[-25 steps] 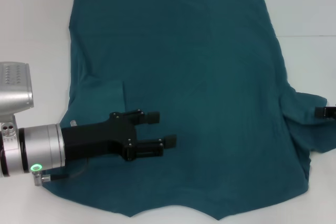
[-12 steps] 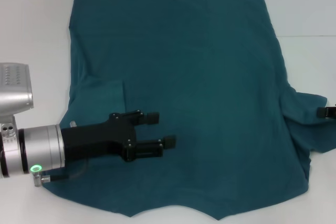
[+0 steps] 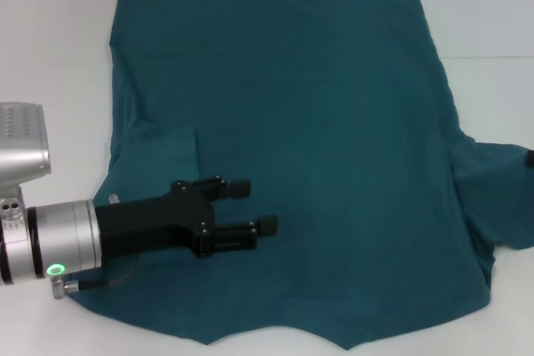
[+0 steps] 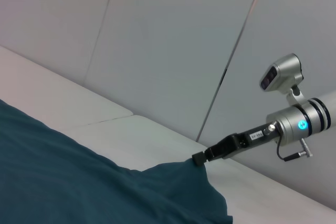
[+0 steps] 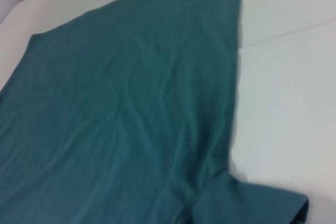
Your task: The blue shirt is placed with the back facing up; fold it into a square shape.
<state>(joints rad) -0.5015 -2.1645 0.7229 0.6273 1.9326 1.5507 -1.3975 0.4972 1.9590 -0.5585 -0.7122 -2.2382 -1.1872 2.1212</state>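
Next, my right gripper lays the tip of the stretched-out sleeve down on the shirt's body [image 3: 372, 132] [image 5: 131, 198], so that it faces the sleeve that is folded in.
The blue shirt [image 3: 300, 122] lies spread flat on the white table, plain side up, with its left sleeve [image 3: 163, 146] folded in over the body. My left gripper [image 3: 254, 204] hovers open over the shirt's lower left part, with nothing between its fingers. Only a dark tip of my right gripper [image 3: 530, 158] shows at the right edge of the head view. In the left wrist view the right gripper [image 4: 200, 158] is shut on the tip of the right sleeve [image 4: 178, 179], which rises to a peak there. The right wrist view shows the shirt [image 5: 121, 114] and that sleeve [image 5: 252, 203].
The white table [image 3: 58, 56] surrounds the shirt, with a seam line [image 3: 492, 57] on the right. The shirt's collar edge [image 3: 275, 335] lies near the table's front. A pale panelled wall [image 4: 173, 51] stands behind the table.
The right gripper has moved right, almost out of the head view, drawing the right sleeve outward and flatter. The left gripper has shifted only slightly.
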